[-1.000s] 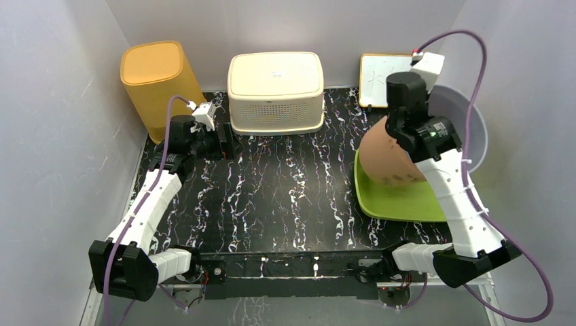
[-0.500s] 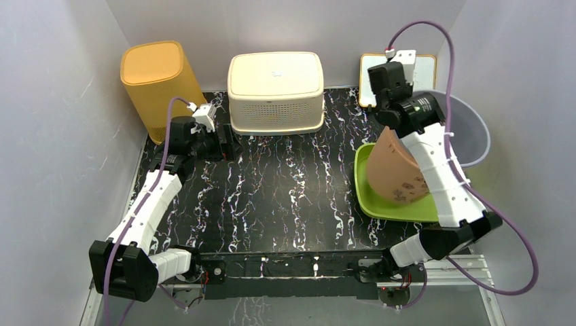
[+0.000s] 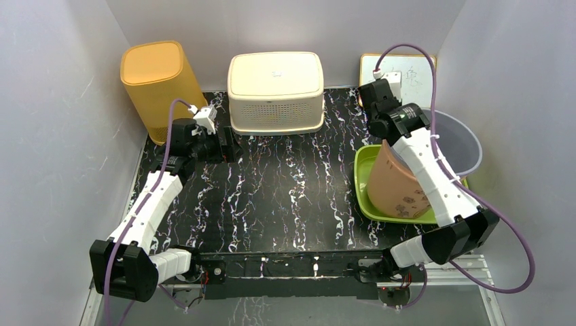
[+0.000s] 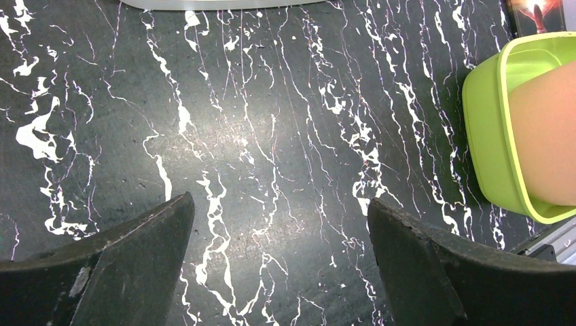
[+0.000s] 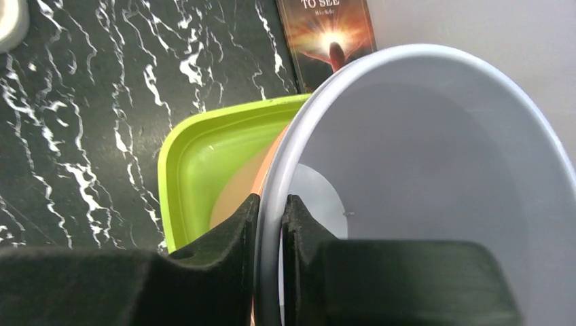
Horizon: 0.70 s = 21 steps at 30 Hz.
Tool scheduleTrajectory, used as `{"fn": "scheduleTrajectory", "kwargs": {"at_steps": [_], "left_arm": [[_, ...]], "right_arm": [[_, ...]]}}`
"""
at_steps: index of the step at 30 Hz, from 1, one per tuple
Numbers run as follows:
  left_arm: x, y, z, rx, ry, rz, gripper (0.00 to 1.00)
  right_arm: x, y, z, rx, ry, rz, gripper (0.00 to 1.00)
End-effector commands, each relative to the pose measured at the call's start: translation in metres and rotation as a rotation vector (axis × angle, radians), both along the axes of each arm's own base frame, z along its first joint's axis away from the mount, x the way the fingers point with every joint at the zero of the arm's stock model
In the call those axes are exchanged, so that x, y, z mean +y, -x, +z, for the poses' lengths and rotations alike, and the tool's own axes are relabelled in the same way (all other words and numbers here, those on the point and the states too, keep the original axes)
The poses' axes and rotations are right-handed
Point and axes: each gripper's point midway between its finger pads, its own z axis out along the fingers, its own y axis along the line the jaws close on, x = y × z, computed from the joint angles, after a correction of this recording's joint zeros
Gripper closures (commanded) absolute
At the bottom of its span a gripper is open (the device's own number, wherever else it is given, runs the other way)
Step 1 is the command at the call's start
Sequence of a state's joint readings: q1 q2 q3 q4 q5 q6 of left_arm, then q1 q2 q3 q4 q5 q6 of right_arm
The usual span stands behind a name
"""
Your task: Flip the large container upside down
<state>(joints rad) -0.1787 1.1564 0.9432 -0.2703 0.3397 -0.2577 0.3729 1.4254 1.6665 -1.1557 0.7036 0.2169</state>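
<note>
The grey bucket sits nested in the terracotta pot, so next my right gripper takes the bucket's rim [image 5: 280,171] and pulls the bucket out before turning it over.
The large grey bucket [image 3: 456,141], nested in a terracotta pot [image 3: 397,187], stands at the back right with its opening up, in a lime green tray [image 3: 363,183]. My right gripper [image 5: 272,224] is opening at the bucket's rim [image 5: 421,156], one finger inside and one outside. In the top view it is hidden under its own wrist [image 3: 401,122]. The terracotta pot's outside [image 5: 234,193] and the tray [image 5: 204,149] show left of the rim. My left gripper [image 3: 227,144] is open and empty over the dark marbled table [image 4: 272,122], far left of the tray [image 4: 486,129].
An orange bin [image 3: 153,85] and a cream lidded basket [image 3: 275,92] stand along the back wall. A whiteboard [image 3: 401,68] leans in the back right corner, with a book [image 5: 326,34] lying before it. The side wall is close behind the bucket.
My right wrist has swung back and left and dropped lower, still at the rim. The bucket has turned from steeply tilted to opening up. The left arm has not moved.
</note>
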Motion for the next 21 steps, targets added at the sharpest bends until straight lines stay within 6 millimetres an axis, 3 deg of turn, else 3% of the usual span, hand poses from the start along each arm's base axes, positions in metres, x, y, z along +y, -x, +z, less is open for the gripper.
{"fn": "scheduleTrajectory", "kwargs": {"at_steps": [1, 6, 9, 13, 18, 21], "left_arm": [[0.002, 0.003, 0.004, -0.026, -0.016, -0.008, 0.02], [0.003, 0.004, 0.001, -0.020, -0.021, -0.003, 0.02], [0.003, 0.003, -0.001, -0.014, -0.020, -0.002, 0.02], [0.002, 0.001, -0.001, -0.016, -0.017, 0.000, 0.02], [0.001, 0.002, -0.002, -0.013, -0.014, -0.005, 0.02], [0.002, 0.004, -0.004, -0.011, -0.017, -0.003, 0.02]], "right_arm": [[-0.007, -0.001, 0.020, -0.134, -0.005, 0.003, 0.82], [-0.002, -0.004, 0.007, -0.120, -0.025, 0.015, 0.57], [-0.001, -0.005, 0.010, -0.130, -0.032, 0.019, 0.55], [0.004, -0.004, 0.017, -0.136, -0.061, 0.047, 0.58], [0.009, 0.000, 0.013, -0.117, -0.088, 0.076, 0.77], [0.015, 0.000, 0.006, -0.098, -0.110, 0.097, 0.79]]}}
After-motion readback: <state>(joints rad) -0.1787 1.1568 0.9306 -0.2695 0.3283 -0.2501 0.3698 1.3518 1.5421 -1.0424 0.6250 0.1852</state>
